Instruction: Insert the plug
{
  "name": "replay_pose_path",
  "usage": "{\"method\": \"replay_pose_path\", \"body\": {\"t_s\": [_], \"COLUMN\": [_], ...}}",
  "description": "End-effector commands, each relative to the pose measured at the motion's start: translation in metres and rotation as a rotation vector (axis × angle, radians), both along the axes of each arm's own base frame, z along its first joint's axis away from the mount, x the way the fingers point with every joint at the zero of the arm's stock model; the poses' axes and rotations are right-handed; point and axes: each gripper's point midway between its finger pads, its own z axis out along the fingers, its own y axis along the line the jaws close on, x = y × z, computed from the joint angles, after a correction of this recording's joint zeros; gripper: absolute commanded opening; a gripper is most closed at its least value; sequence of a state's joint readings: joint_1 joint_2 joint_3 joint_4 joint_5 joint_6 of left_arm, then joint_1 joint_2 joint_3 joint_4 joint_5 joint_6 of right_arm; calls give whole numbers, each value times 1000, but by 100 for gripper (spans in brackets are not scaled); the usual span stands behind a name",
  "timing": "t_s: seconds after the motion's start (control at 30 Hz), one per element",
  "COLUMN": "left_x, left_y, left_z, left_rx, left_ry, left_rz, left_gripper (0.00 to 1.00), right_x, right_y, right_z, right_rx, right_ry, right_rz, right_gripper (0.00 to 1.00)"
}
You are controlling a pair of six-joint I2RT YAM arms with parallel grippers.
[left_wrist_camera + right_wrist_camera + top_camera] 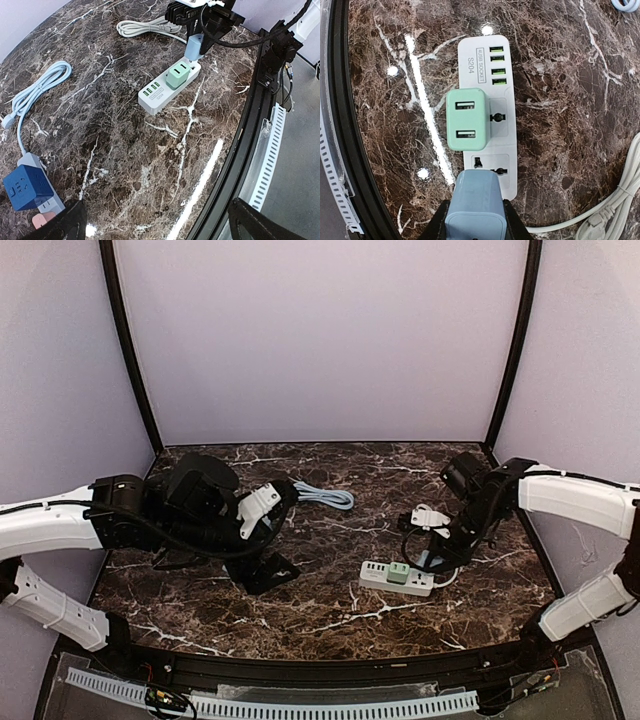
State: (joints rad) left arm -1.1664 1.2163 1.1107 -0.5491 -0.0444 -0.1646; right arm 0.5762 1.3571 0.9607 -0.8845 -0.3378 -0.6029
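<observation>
I need to have my right gripper release the light blue plug adapter, now held just above that socket, once it is in the power strip's end socket (415,579) (479,166), beside the mint green USB charger.
A white power strip (501,125) lies on the marble table; it also shows in the top view (396,578) and the left wrist view (155,95). A mint green USB charger (466,119) is plugged into its middle socket. My right gripper (475,215) is shut on a light blue plug adapter (476,205), held just above the strip's end socket (490,167); I cannot tell whether it touches. It shows in the left wrist view too (194,47). My left gripper (157,220) is open and empty, well left of the strip, over bare table.
A second power strip with a blue cube adapter plugged in and a light blue coiled cable (25,187) lies by the left arm. The strip's white cord (620,200) coils to the right. The table's black front rim (250,125) runs close to the strip.
</observation>
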Motion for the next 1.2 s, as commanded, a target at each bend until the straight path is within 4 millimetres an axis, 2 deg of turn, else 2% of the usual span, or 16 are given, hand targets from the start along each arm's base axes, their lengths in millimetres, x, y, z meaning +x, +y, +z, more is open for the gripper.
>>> {"method": "replay_pose_path", "body": {"t_s": [0.0,0.73,1.17], "left_x": [2,2,1], "left_y": [-1,-1,1], "left_z": [8,2,2], "left_rx": [-8,-3,-11], "left_ry": [-10,2,11], "left_rz": [14,17,29], "left_gripper": [99,99,99], "right_x": [1,-6,-2], "right_y": [7,6,5], "right_z": [-8,-28,-35], "right_rx": [0,-51,-74], "right_ry": [-1,18,-10], "right_rz": [7,22,26], "right_gripper": [0,0,0]}}
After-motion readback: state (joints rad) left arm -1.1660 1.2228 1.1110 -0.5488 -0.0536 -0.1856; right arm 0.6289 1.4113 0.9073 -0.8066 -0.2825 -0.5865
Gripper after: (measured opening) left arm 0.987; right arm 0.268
